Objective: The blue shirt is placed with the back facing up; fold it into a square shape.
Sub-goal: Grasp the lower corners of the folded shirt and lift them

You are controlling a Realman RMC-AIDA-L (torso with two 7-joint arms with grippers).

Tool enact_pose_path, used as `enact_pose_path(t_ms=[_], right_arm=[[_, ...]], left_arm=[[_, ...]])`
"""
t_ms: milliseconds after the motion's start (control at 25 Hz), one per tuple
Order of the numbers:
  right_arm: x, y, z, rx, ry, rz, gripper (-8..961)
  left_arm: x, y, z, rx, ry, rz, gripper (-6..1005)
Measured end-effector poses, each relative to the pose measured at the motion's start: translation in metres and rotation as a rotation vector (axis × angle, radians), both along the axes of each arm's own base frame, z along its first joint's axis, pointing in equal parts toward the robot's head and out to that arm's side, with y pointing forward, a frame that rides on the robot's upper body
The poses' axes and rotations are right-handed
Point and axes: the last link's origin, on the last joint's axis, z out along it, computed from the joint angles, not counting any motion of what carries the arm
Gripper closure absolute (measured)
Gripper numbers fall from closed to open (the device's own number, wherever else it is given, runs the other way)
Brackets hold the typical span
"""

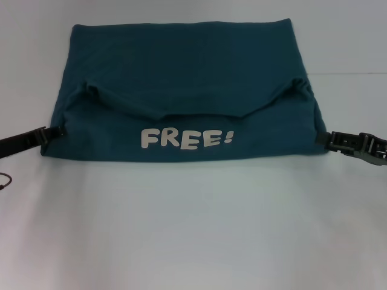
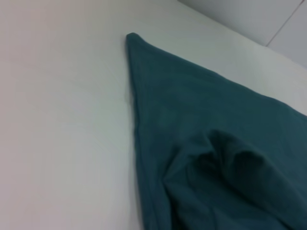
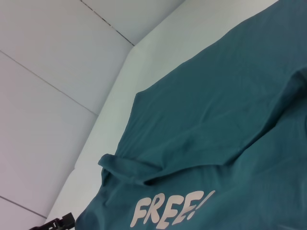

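I can only reach the blue shirt's outer edge with my right gripper, so next I back it off and grip the folded layers further in before (image 1: 310, 132) both grippers pull.
The blue shirt (image 1: 181, 78) lies spread on the white table, its near part folded over so the white "FREE!" lettering (image 1: 186, 138) faces up. The folded flap's far edge sags in a curve between two puckered corners (image 1: 89, 86). My left gripper (image 1: 55, 132) sits low at the shirt's left side edge, its tip touching the cloth. At the right side edge my right gripper (image 1: 321, 139) also touches the cloth. The left wrist view shows a pointed shirt corner (image 2: 132, 38) and bunched folds. The right wrist view shows the lettering (image 3: 170, 211) and the flap.
The white table (image 1: 193, 229) stretches wide in front of the shirt. A wall seam runs behind the table (image 3: 105, 28). A thin cable loop (image 1: 5, 181) hangs near the left arm. The left gripper shows far off (image 3: 55, 223) in the right wrist view.
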Motion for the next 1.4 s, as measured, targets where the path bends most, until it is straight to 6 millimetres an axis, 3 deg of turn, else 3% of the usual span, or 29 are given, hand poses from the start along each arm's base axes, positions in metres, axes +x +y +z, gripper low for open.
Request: enact_pose_path(t_ms=[1080,1280,1400], right_arm=[[0.006,-0.006,0.005,0.018,0.034,-0.022,478],[0.007,-0.006,0.007,0.013,0.024,-0.021,484],[0.007,-0.004,0.009,0.0,0.007,-0.016,487]], left_arm=[[0.0,-0.003,-0.013,-0.016,0.007,0.0,492],[0.0,-0.005,-0.013,-0.018,0.002,0.0,712],[0.001,-0.005,-0.013,-0.026,-0.003,-0.006,936]])
